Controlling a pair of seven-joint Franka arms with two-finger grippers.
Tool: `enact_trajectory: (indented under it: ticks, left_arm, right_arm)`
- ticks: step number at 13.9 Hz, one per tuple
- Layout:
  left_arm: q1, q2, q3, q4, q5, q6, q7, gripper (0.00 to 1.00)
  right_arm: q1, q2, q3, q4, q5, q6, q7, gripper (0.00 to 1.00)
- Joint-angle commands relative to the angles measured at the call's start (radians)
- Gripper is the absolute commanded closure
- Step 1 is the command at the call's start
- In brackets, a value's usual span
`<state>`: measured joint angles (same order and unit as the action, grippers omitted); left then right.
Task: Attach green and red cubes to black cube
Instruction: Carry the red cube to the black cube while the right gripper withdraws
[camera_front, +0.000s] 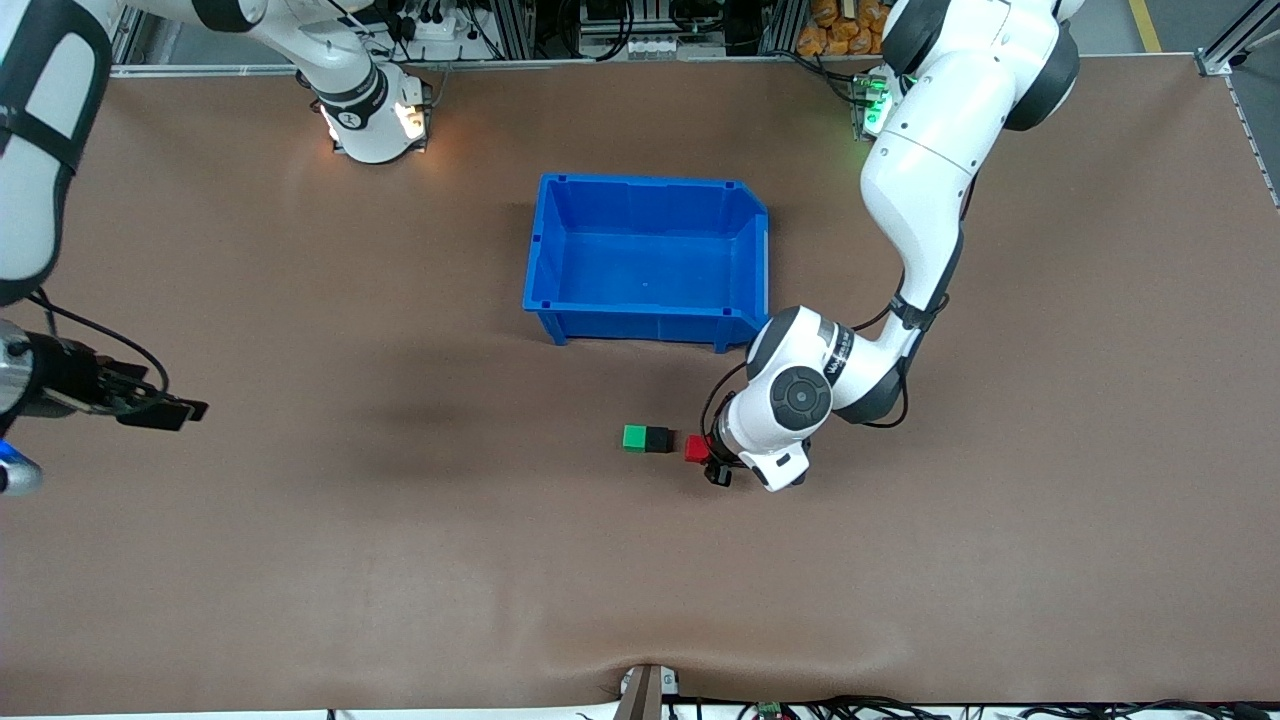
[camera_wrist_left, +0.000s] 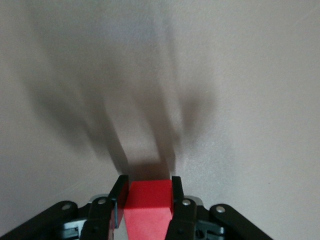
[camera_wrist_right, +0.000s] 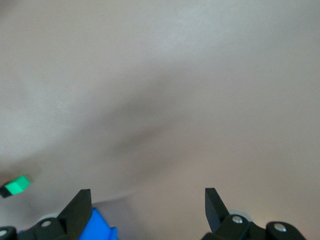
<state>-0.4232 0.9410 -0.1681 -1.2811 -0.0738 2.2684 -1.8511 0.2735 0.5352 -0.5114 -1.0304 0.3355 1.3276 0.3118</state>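
Note:
The robot's left gripper needs to release the red cube against the black cube's side (camera_front: 680, 443) that faces away from the green cube. The red cube is now held low over the table.
The green cube (camera_front: 634, 438) and the black cube (camera_front: 658, 439) lie joined side by side on the brown table. Just beside the black cube, a narrow gap away toward the left arm's end, is the red cube (camera_front: 696, 448). My left gripper (camera_front: 706, 458) is shut on it. In the left wrist view the red cube (camera_wrist_left: 149, 200) fills the space between the two black fingers (camera_wrist_left: 120, 192) of that gripper (camera_wrist_left: 148, 187), low over the table. My right gripper (camera_front: 185, 410) waits open at the right arm's end; in its wrist view this gripper (camera_wrist_right: 147, 200) holds nothing, with the green cube (camera_wrist_right: 17, 184) far off.
An open blue bin (camera_front: 640, 325), nothing in it, stands farther from the front camera than the cubes. The left arm's elbow and wrist (camera_front: 800, 390) hang over the table beside the bin's corner. A blue shape (camera_wrist_right: 97, 227) shows by one right finger.

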Motion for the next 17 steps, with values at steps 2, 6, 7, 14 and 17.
enact_trajectory:
  ticks: [2,6,7,14,17]
  left_arm:
    - [-0.038,0.015,0.024,0.034,-0.017,-0.001,-0.028,1.0]
    - [-0.035,0.025,0.032,0.054,-0.017,0.006,-0.026,1.0]
    - [-0.035,0.025,0.032,0.054,-0.017,0.005,-0.028,1.0]
    - [-0.04,0.041,0.032,0.057,-0.018,0.04,-0.066,1.0]
    - [-0.048,0.047,0.035,0.054,-0.017,0.043,-0.071,1.0]
  right_arm:
    - [0.039,-0.078,0.005,-0.028,-0.052,-0.05,-0.025,0.0]
    - [0.049,-0.126,0.01,-0.028,-0.05,-0.097,-0.025,0.0]
    - [0.052,-0.132,0.01,-0.028,-0.05,-0.102,-0.026,0.0]
    - [0.058,-0.138,0.008,-0.019,-0.11,-0.128,-0.04,0.0]
    - [0.027,-0.153,0.017,-0.022,-0.125,-0.14,-0.063,0.0]
